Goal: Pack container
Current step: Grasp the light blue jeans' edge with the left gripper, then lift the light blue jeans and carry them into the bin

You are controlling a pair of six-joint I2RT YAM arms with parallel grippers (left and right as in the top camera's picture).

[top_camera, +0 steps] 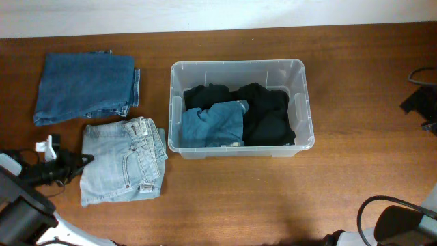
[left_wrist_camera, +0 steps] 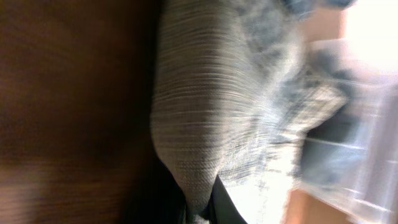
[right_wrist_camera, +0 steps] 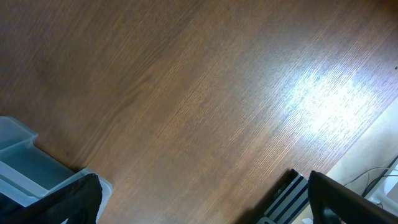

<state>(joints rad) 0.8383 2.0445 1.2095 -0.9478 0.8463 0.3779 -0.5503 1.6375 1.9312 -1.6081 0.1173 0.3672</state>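
The light blue jeans will be laid down by my left gripper across the blue garment and the black clothes in the container [top_camera: 236, 113].
The clear plastic container [top_camera: 300, 102] stands mid-table and holds black clothes [top_camera: 270, 113] and a blue garment [top_camera: 215, 124]. A folded pair of light blue jeans [top_camera: 123, 160] lies to its left. My left gripper [top_camera: 82, 162] is at the jeans' left edge. In the left wrist view the pale denim [left_wrist_camera: 211, 106] runs down the middle, with table at the left and the container at the right, and the gripper's fingers [left_wrist_camera: 199, 208] are closed on a fold of it. My right gripper [right_wrist_camera: 202, 177] is open and empty over bare table, with a corner of the container [right_wrist_camera: 18, 155] at its left.
A folded pair of dark blue jeans [top_camera: 85, 85] lies at the back left. Black cables and gear [top_camera: 420, 99] sit at the right edge. The right arm's base [top_camera: 389, 225] is at the front right. The table's edge shows in the right wrist view [right_wrist_camera: 379, 143].
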